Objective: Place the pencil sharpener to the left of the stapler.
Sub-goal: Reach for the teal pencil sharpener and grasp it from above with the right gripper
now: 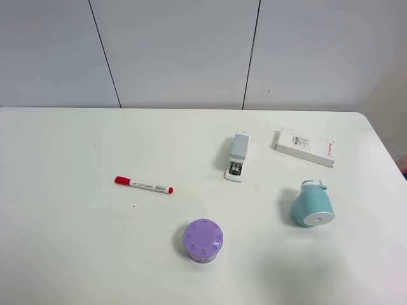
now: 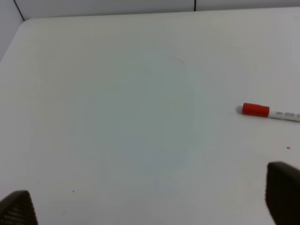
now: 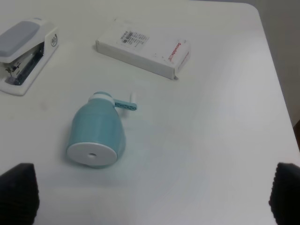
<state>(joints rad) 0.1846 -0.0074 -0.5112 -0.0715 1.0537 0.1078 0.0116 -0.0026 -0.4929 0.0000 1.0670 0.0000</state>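
Note:
My right gripper needs to close next across the wide body [image 1: 311,206] [image 3: 97,127] of the teal pencil sharpener, between its small crank and its flat white end.
The teal pencil sharpener [image 1: 311,204] lies on its side on the white table, flat white face toward the front edge; the right wrist view shows the pencil sharpener [image 3: 97,137] with its small crank. The pale grey stapler [image 1: 238,156] sits to its upper left, and in the right wrist view the stapler [image 3: 26,53] is at the edge. Neither arm shows in the high view. My right gripper [image 3: 152,199] stands open, fingertips [image 3: 18,197] wide apart, short of the sharpener. My left gripper [image 2: 150,204] is open over bare table, holding nothing.
A red-capped white marker [image 1: 144,185] lies left of centre, also the marker [image 2: 269,112] in the left wrist view. A purple ridged-lid jar [image 1: 203,241] stands near the front. A white printed box [image 1: 304,147] lies right of the stapler, near the table's rounded right edge [image 1: 388,159].

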